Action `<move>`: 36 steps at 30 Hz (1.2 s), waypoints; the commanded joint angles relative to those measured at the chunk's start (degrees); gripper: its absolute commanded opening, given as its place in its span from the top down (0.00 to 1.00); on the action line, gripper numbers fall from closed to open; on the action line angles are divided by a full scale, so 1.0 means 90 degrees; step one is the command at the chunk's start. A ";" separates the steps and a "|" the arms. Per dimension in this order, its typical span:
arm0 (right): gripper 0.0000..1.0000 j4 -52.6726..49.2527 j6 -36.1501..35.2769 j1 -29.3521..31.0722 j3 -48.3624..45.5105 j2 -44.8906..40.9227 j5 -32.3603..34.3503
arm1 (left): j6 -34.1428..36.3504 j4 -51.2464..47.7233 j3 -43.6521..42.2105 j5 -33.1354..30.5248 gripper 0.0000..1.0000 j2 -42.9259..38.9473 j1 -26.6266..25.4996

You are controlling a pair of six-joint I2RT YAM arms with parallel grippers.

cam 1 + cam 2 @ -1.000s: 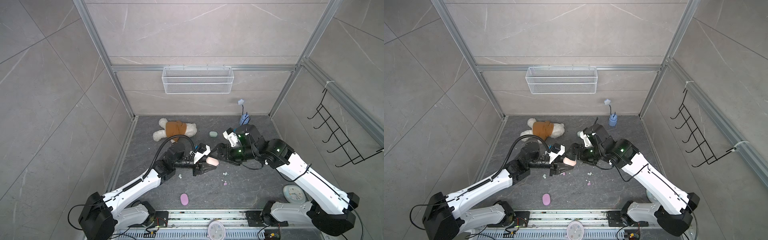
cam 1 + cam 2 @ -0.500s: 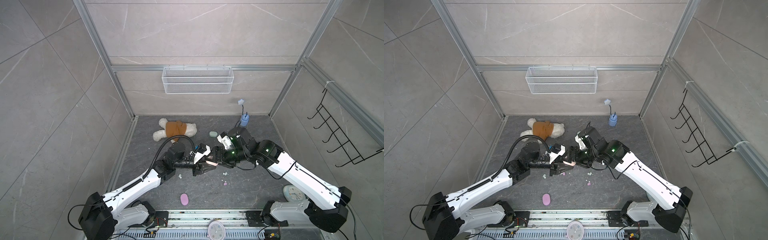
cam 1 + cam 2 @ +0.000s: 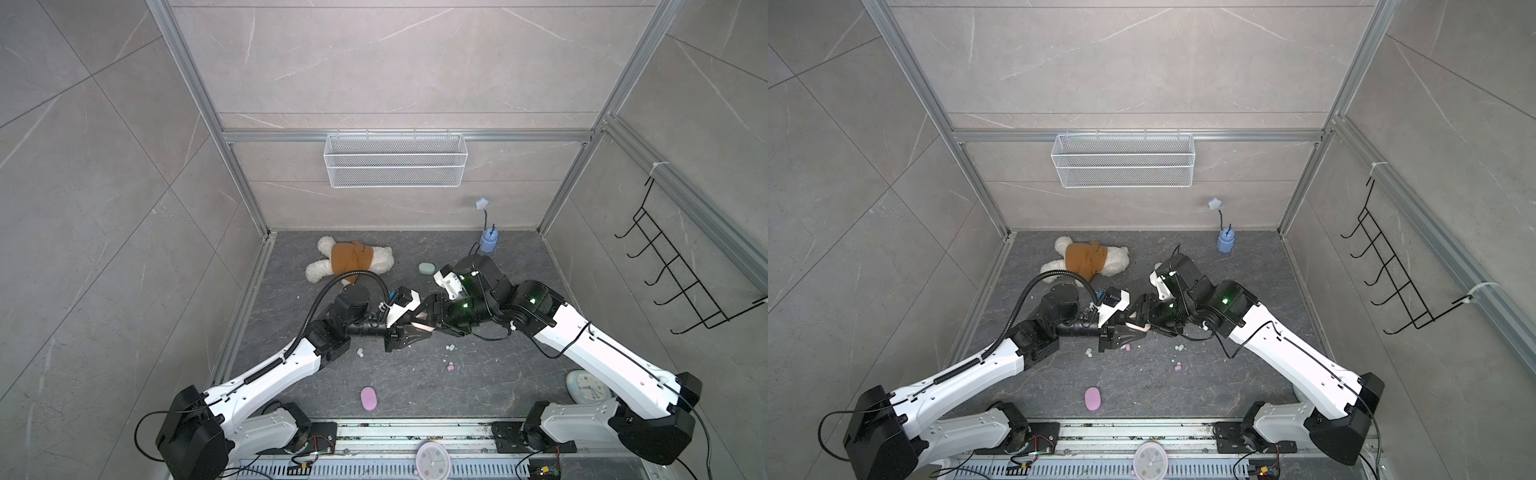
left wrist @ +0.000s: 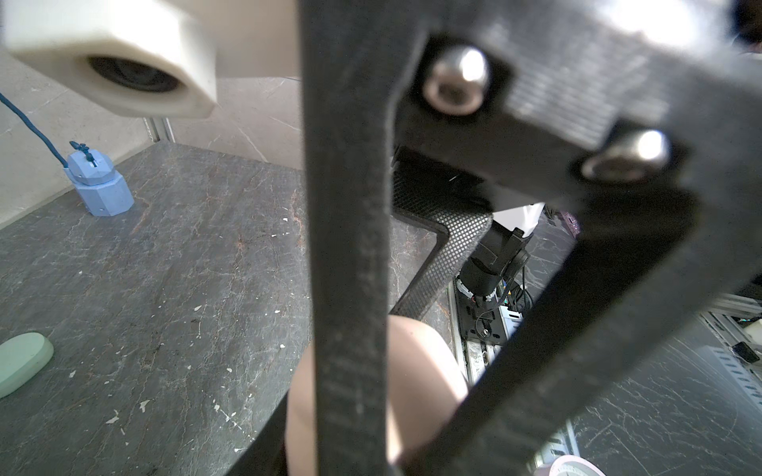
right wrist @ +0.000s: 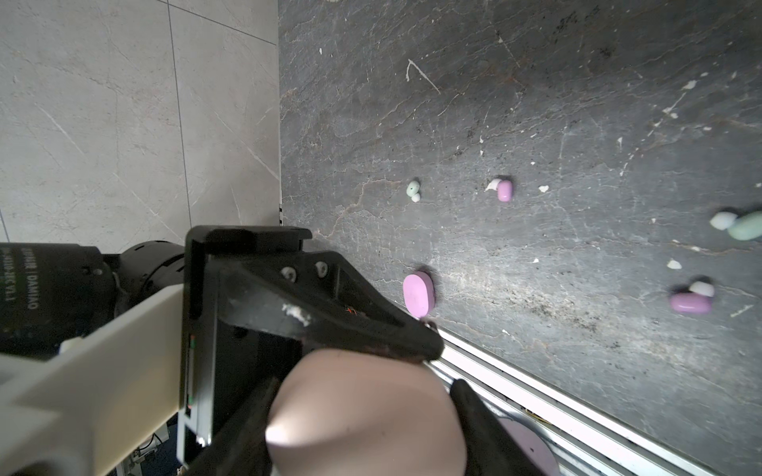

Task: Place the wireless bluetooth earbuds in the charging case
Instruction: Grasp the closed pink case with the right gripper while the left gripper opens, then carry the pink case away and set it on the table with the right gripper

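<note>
I should set the peach-pink charging case on the floor (image 3: 520, 329) between the blue holder and the clock with my right gripper.
A peach-pink charging case (image 3: 424, 326) (image 3: 1136, 326) hangs above the middle of the floor, and my left gripper (image 3: 419, 329) (image 3: 1128, 329) is shut on it. My right gripper (image 3: 434, 322) (image 3: 1144, 321) meets it from the opposite side. In the right wrist view its fingers press both flanks of the case (image 5: 367, 416). In the left wrist view the case (image 4: 416, 371) is half hidden behind the right gripper's dark finger. Wireless bluetooth earbuds lie loose on the floor: mint (image 3: 360, 352) (image 5: 413, 190), mint (image 3: 449, 346), lilac (image 3: 450, 366) (image 5: 504, 190), lilac.
A lilac case (image 3: 369, 399) (image 5: 418, 294) lies near the front rail and a mint case (image 3: 426, 268) (image 4: 22, 362) lies further back. A plush toy (image 3: 349, 259) is at the back left, a blue holder (image 3: 488, 243) at the back right, a clock (image 3: 586, 386) under the right arm.
My right gripper has moved left up to the held case and its jaws have narrowed around it. The left arm has kept still with the case.
</note>
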 commanded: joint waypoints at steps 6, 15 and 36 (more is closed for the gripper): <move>0.53 -0.0182 0.0021 -0.0233 -0.0315 -0.0287 0.0384 | -0.0224 0.0114 0.0130 -0.0648 0.18 -0.0192 -0.0004; 0.53 -0.1000 -0.1151 -0.1994 -0.1178 -0.0588 0.1218 | -0.0804 -0.0563 -0.0645 -0.2936 0.00 -0.1072 0.0066; 0.54 0.1926 -0.2108 -0.6233 -0.3329 0.1527 0.2265 | -0.1666 -0.0999 -0.1253 -0.3954 0.00 -0.1717 0.0313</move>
